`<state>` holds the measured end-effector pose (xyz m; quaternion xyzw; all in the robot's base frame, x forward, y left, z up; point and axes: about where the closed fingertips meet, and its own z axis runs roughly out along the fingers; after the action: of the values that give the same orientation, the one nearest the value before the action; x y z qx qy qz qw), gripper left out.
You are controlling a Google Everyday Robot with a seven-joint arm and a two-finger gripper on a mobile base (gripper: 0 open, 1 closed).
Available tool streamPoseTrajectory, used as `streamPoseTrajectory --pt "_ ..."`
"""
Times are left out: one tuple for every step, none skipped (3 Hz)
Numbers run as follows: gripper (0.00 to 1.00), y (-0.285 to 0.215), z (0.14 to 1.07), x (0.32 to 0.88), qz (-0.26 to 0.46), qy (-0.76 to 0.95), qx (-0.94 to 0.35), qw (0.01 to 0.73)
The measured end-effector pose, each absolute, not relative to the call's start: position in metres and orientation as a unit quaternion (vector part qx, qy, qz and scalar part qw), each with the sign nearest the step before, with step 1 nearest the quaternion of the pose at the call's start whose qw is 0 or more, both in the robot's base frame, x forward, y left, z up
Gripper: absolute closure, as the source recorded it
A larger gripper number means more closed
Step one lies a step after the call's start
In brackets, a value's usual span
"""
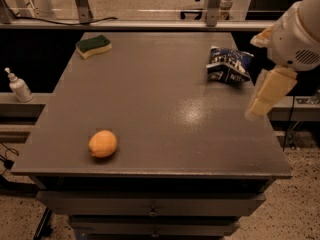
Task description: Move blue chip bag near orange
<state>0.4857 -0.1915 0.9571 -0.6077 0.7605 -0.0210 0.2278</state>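
Observation:
Next, I close on the middle of the blue chip bag [231, 64] to move it near the orange.
The blue chip bag [229, 65], crinkled navy foil with white lettering, lies on the far right part of the grey table [165, 109]. The orange [103, 143] sits near the table's front left edge, far from the bag. My gripper [267, 93], cream-coloured and hanging from the white arm [299, 34], hovers over the table's right edge. It is just right of the bag and a little nearer the front, and it does not touch the bag.
A green-and-yellow sponge [93, 46] lies at the far left corner of the table. A white pump bottle [18, 86] stands on a ledge left of the table. Drawers [150, 211] run below the table's front edge.

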Motion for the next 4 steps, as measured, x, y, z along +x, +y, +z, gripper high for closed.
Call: streamPoseTrajectory --pt "0.0 -0.181 0.941 0.524 -0.007 0.749 -0.607 0.266" --pt "0.0 -0.181 0.917 0.567 0.003 0.736 -0.605 0.303" --pt "0.0 -0.191 0.889 0.607 0.019 0.735 -0.599 0.318" --pt "0.0 -0.195 0.867 0.644 0.03 0.736 -0.595 0.323"
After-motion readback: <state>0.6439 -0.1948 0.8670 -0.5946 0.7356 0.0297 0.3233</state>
